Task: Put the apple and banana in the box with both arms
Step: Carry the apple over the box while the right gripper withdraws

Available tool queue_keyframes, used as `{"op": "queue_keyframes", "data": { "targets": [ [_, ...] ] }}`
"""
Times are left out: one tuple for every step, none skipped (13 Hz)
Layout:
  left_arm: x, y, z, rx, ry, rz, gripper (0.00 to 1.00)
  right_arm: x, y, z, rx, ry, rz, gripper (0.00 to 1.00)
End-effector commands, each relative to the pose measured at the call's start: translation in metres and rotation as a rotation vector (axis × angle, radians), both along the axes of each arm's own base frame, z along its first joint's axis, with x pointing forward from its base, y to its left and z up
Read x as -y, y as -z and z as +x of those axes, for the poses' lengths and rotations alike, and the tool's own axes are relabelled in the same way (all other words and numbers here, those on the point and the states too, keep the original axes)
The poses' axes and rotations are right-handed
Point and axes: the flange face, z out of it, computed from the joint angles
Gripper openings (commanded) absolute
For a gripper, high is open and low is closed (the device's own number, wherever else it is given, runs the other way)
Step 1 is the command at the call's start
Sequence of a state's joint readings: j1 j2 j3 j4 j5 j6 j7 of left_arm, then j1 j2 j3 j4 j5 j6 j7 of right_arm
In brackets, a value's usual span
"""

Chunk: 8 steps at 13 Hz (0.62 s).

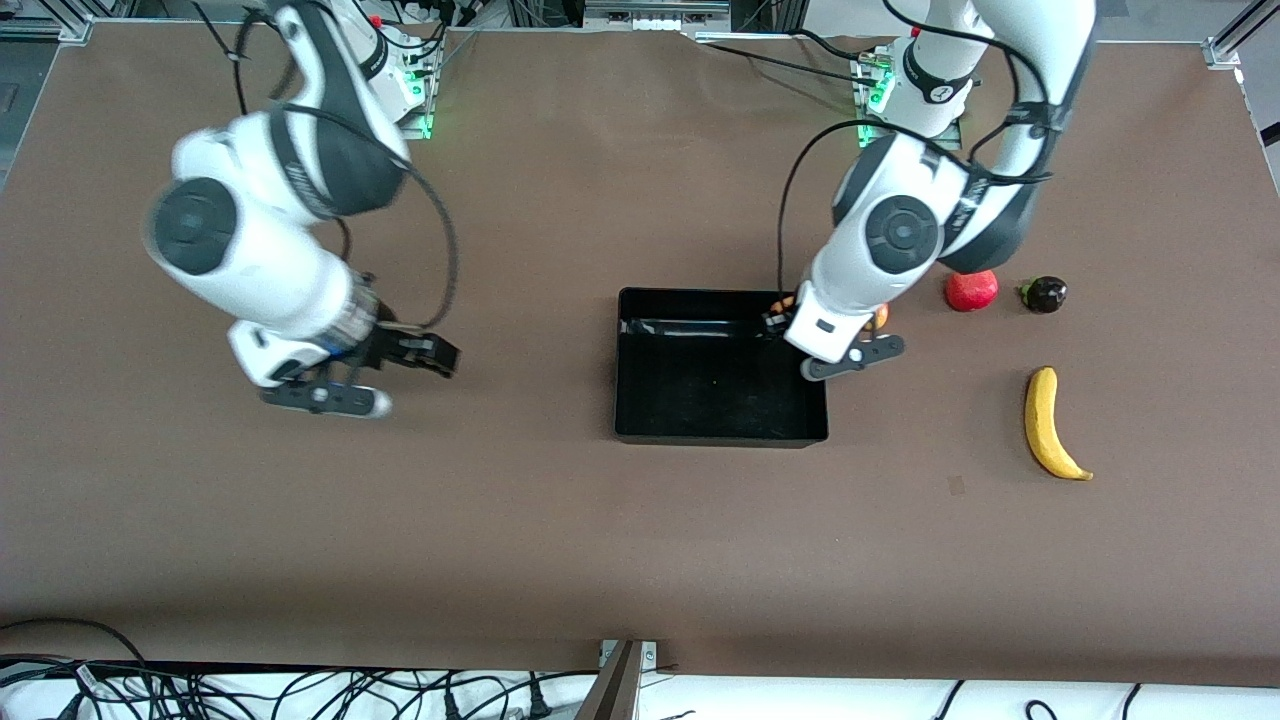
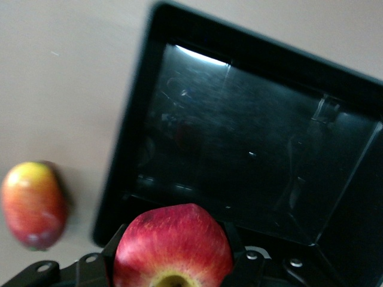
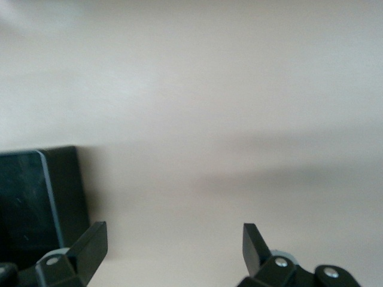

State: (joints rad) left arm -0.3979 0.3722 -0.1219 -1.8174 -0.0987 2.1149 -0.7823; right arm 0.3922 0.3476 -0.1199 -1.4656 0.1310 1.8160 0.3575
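I need to use my left gripper to release the apple inside the black box (image 1: 687, 332) (image 2: 257, 214) near its back side, away from the red-yellow oval fruit. The apple is now over the box's corner.
My left gripper (image 2: 173, 254) is shut on the apple (image 2: 172, 242), red with a yellowish dimple. In the front view the left gripper (image 1: 782, 314) hangs over the corner of the black box (image 1: 720, 436) toward the left arm's end, and the arm hides the apple. The box's glossy inside (image 2: 251, 149) is empty. The yellow banana (image 1: 1050, 423) lies on the table toward the left arm's end, apart from the box. My right gripper (image 1: 428, 355) is open and empty over bare table toward the right arm's end; it also shows in the right wrist view (image 3: 173, 242).
A red-yellow oval fruit (image 2: 33, 203) lies just outside the box, mostly hidden by the left arm in the front view (image 1: 881, 317). A round red fruit (image 1: 971, 290) and a small dark fruit (image 1: 1044, 294) lie farther from the camera than the banana. A box corner (image 3: 36, 197) shows beside the right gripper.
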Motion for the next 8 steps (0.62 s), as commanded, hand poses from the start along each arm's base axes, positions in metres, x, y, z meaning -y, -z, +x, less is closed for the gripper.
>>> {"op": "queue_keyframes", "data": {
  "targets": [
    [0.057, 0.033, -0.020, 0.049, 0.021, 0.017, 0.00, 0.052, -0.031, -0.025, -0.036, -0.029, 0.016, 1.00],
    [0.082, 0.054, -0.027, 0.057, 0.038, 0.036, 0.00, 0.073, -0.040, -0.036, -0.045, -0.020, 0.023, 1.00],
    [0.104, 0.076, -0.035, 0.060, 0.053, 0.066, 0.00, 0.094, -0.049, -0.048, -0.040, -0.030, 0.032, 1.00],
    [0.115, 0.098, -0.039, 0.072, 0.070, 0.082, 0.00, 0.118, -0.052, -0.058, -0.038, -0.042, 0.043, 1.00],
    [0.124, 0.109, -0.042, 0.103, 0.069, 0.063, 0.00, 0.141, -0.055, -0.066, -0.035, -0.051, 0.042, 1.00],
    [0.126, 0.116, -0.046, 0.114, 0.070, 0.065, 0.00, 0.159, -0.056, -0.070, -0.031, -0.066, 0.042, 1.00],
    [0.132, 0.124, -0.052, 0.106, 0.082, 0.070, 0.00, 0.174, -0.059, -0.073, -0.022, -0.085, 0.042, 1.00],
    [0.136, 0.131, -0.057, 0.101, 0.091, 0.070, 0.00, 0.183, -0.061, -0.073, -0.016, -0.106, 0.027, 1.00]
  ]
}}
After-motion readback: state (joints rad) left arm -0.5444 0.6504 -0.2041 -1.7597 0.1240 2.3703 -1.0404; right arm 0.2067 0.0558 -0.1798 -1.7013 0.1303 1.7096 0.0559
